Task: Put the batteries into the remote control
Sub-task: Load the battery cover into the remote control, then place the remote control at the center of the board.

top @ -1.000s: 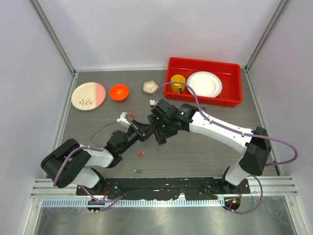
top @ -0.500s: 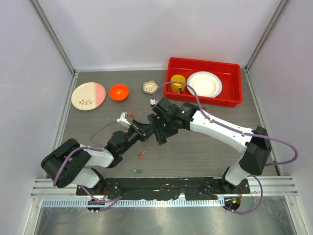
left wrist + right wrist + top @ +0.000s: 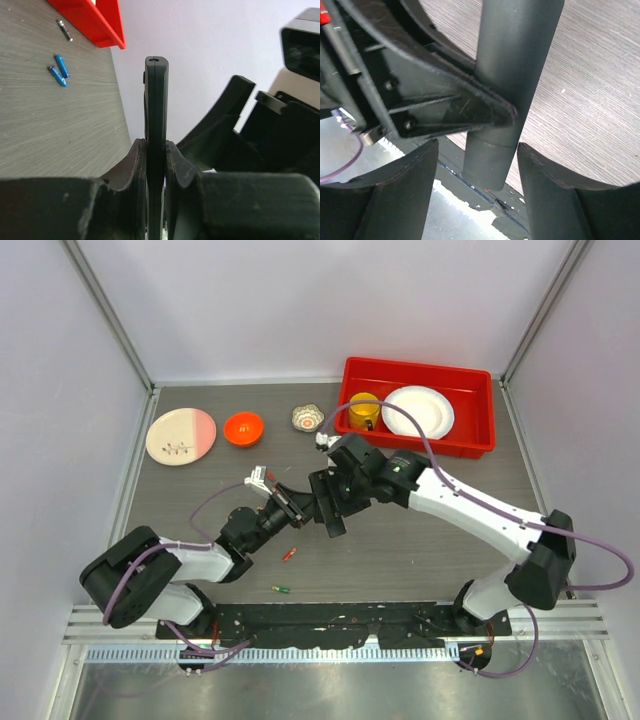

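Observation:
Next, I open my left gripper and let go of the remote control, now held flat in the air at mid-table, on the table [image 3: 304, 487], between the small patterned cup and the orange-red battery.
The remote control [image 3: 156, 100] is a slim black bar, seen edge-on and upright between the fingers of my left gripper [image 3: 156, 146], which is shut on it. In the right wrist view the same remote control [image 3: 517, 60] runs between the spread fingers of my right gripper [image 3: 477, 150], with a gap on both sides; that gripper is open. From above, the left gripper [image 3: 290, 508] and the right gripper [image 3: 326, 508] meet at mid-table and hide most of the bar. An orange-red battery [image 3: 288, 554] and a green battery [image 3: 281, 589] lie near the front. Two blue batteries [image 3: 59, 70] lie further off.
A red tray [image 3: 480, 410] at the back right holds a yellow cup [image 3: 362, 410] and a white plate [image 3: 418, 412]. An orange bowl [image 3: 243, 428], a pink and cream plate [image 3: 180, 435] and a small patterned cup [image 3: 308, 418] stand along the back.
The right gripper's jaws have spread apart around the remote control, and the right arm has shifted a little to the right. The left gripper keeps its hold.

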